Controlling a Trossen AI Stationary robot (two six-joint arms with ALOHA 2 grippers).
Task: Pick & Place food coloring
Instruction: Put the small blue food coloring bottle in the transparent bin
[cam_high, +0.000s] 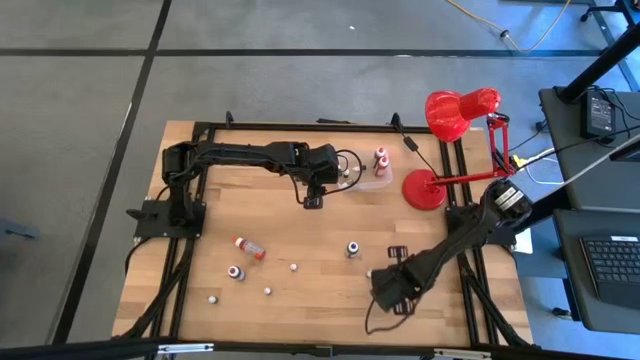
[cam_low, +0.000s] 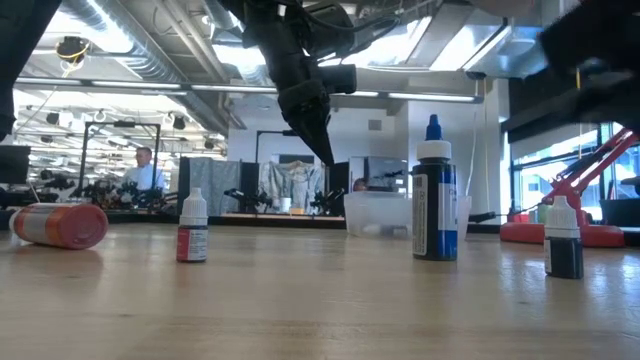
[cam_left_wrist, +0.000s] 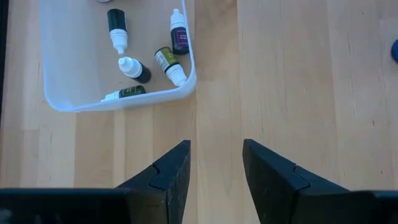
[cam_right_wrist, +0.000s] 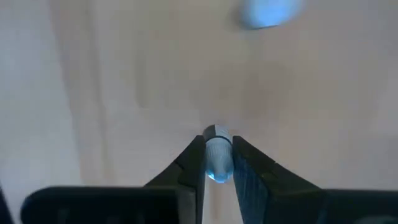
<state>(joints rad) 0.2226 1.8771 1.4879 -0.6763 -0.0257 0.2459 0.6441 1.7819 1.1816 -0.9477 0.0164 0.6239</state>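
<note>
My right gripper is holding the tiny bottle. Next, I let go of it inside the clear tub (cam_high: 348, 178), at the end of the tub away from the red-and-white bottles.
Small food coloring bottles are scattered on the wooden table: a red one (cam_high: 250, 247) lying on its side, a dark one with a blue cap (cam_low: 435, 195) standing, and a red one with a white cap (cam_low: 192, 230) standing. Several more lie inside the clear tub (cam_left_wrist: 186, 81). My right gripper (cam_right_wrist: 216, 146) is near the table's front right edge, pointing down and shut on a tiny bottle (cam_right_wrist: 217, 163). My left gripper (cam_left_wrist: 216, 168) hangs open over bare wood beside the tub, with nothing between its fingers. My right gripper pinches the tiny bottle's whitish top (cam_right_wrist: 217, 134) between its two fingertips (cam_right_wrist: 194, 152). The fingers come from above and point down. The bottle's body is hidden below the fingers, so I cannot tell whether it stands on the table or is lifted.
A red desk lamp (cam_high: 455, 115) stands at the back right, its base (cam_high: 424, 190) next to the tub. Two red-and-white bottles (cam_high: 381, 158) stand at the tub's far end. The white caps of small bottles dot the front of the table. A dark bottle (cam_low: 563, 240) stands at the right.
</note>
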